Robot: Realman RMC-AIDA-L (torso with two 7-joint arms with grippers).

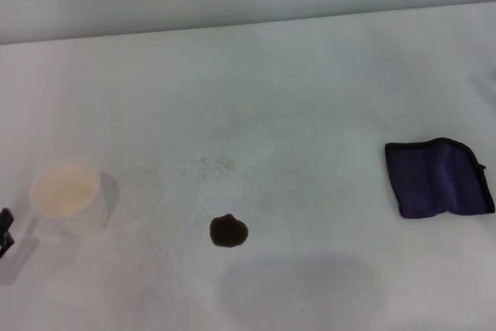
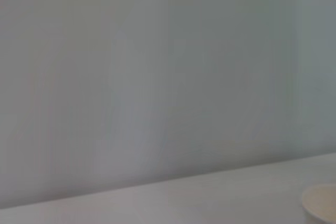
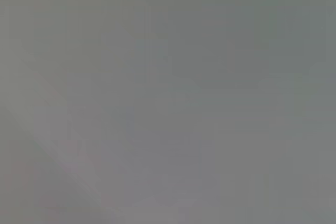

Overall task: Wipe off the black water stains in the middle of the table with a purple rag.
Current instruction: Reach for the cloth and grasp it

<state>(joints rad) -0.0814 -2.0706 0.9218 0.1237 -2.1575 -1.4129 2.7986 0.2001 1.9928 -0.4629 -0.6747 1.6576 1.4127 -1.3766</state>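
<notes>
The middle of the purple rag (image 1: 442, 177) is inside its black edging. My right gripper goes there next and closes on it.
The black water stain (image 1: 229, 231) is a small dark roundish blot near the middle front of the white table (image 1: 294, 83). The purple rag (image 1: 439, 177), folded, with black edging, lies flat at the right side of the table, well apart from the stain. A small dark part of my left gripper (image 1: 5, 232) shows at the far left edge of the head view, beside the cup. My right gripper is out of view in every frame. The right wrist view shows only a plain grey blur.
A white paper cup (image 1: 68, 194) stands upright at the left of the table; its rim also shows in the left wrist view (image 2: 321, 203). A faint grey speckled smudge (image 1: 208, 165) lies behind the stain. A grey wall runs behind the table's far edge.
</notes>
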